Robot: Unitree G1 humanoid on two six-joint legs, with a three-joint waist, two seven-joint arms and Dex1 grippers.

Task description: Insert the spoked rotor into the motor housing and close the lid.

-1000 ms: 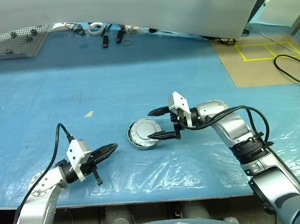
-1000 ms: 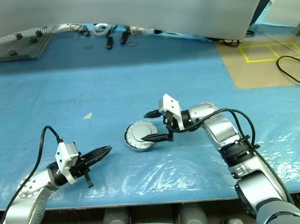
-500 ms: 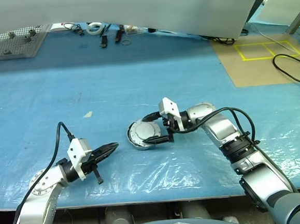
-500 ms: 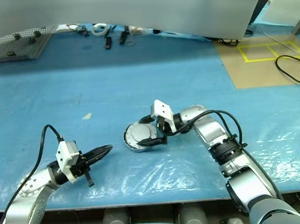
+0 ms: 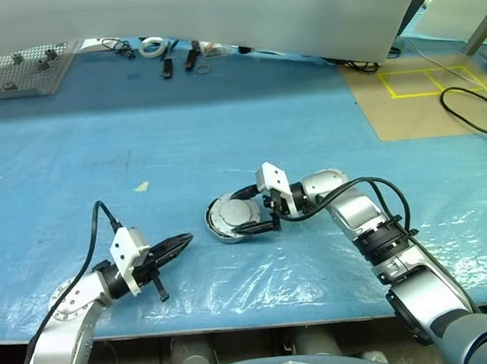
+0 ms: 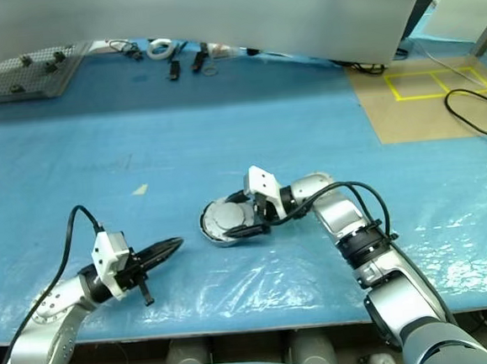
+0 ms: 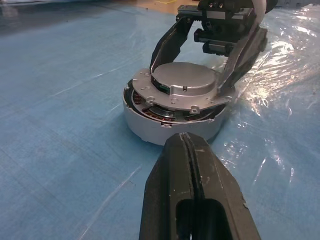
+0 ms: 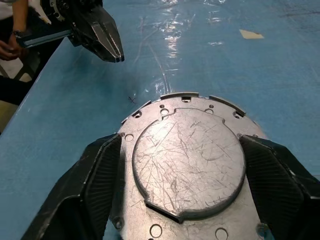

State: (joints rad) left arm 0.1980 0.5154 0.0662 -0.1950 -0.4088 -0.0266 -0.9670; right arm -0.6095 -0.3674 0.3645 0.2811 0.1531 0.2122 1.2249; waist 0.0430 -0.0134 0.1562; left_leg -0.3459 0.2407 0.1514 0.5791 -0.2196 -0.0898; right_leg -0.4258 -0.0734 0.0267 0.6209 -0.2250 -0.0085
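Note:
The lid tilts over the motor housing, gap under its edge; my right gripper is already open around its raised centre (image 7: 186,76), and the lid still needs to be seated flat.
The motor housing (image 7: 150,125), a round silver cup with copper windings showing in the gap under its rim, sits mid-table on the blue sheet. The lid (image 7: 182,85), smooth grey face up, lies tilted on top of it and covers its inside. My right gripper (image 5: 238,214) reaches in from the right; its fingers (image 8: 100,175) are open on opposite sides of the lid's raised centre (image 8: 187,160). The spoked rotor is hidden. My left gripper (image 5: 181,240) hovers shut and empty to the left of the housing (image 5: 222,231), pointing at it.
A perforated metal plate (image 5: 15,69) and small tools with cables (image 5: 170,57) lie along the far edge. A tan board with yellow tape (image 5: 422,92) and a black cable (image 5: 475,122) are at the right. A scrap of tape (image 5: 143,186) lies left of centre.
My right gripper has come down and to the left over the lid, and its fingers have narrowed slightly around the lid's raised centre. The left gripper, housing and lid have stayed put.

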